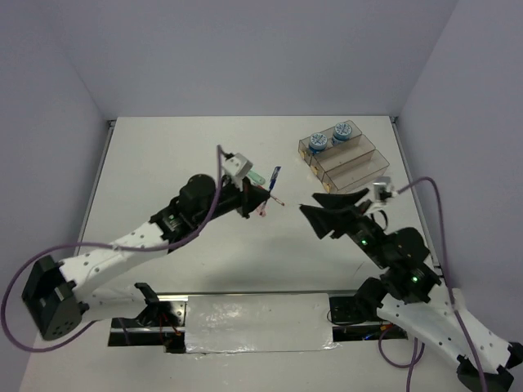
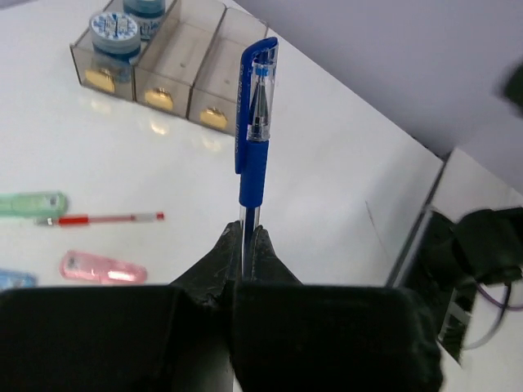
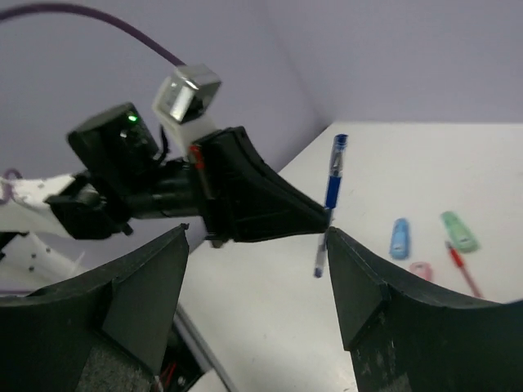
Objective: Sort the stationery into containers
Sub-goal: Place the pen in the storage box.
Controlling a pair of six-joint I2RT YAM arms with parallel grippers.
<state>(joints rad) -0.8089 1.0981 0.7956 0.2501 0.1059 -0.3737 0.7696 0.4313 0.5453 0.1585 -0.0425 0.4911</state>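
Next, my left gripper releases the blue pen in the middle clear bin (image 1: 357,155) (image 2: 187,42), beside the bin that has the round blue jars.
My left gripper (image 2: 243,233) is shut on a blue pen (image 2: 254,139) and holds it upright above the table; it also shows in the top view (image 1: 265,196), with the pen (image 1: 274,177) sticking up. My right gripper (image 3: 256,231) is open and empty, facing the left gripper, with the pen (image 3: 333,184) near its right fingertip. The three joined clear bins (image 1: 343,159) stand at the back right. Two round blue-and-white jars sit in the far bin. A red pen (image 2: 98,219) and green (image 2: 29,203), pink (image 2: 102,268) and blue (image 2: 12,280) pieces lie on the table.
The loose pieces lie under and just behind the left gripper in the top view, with the green piece (image 1: 258,177) showing there. The white table (image 1: 163,163) ends at raised side edges. Grey walls enclose it.
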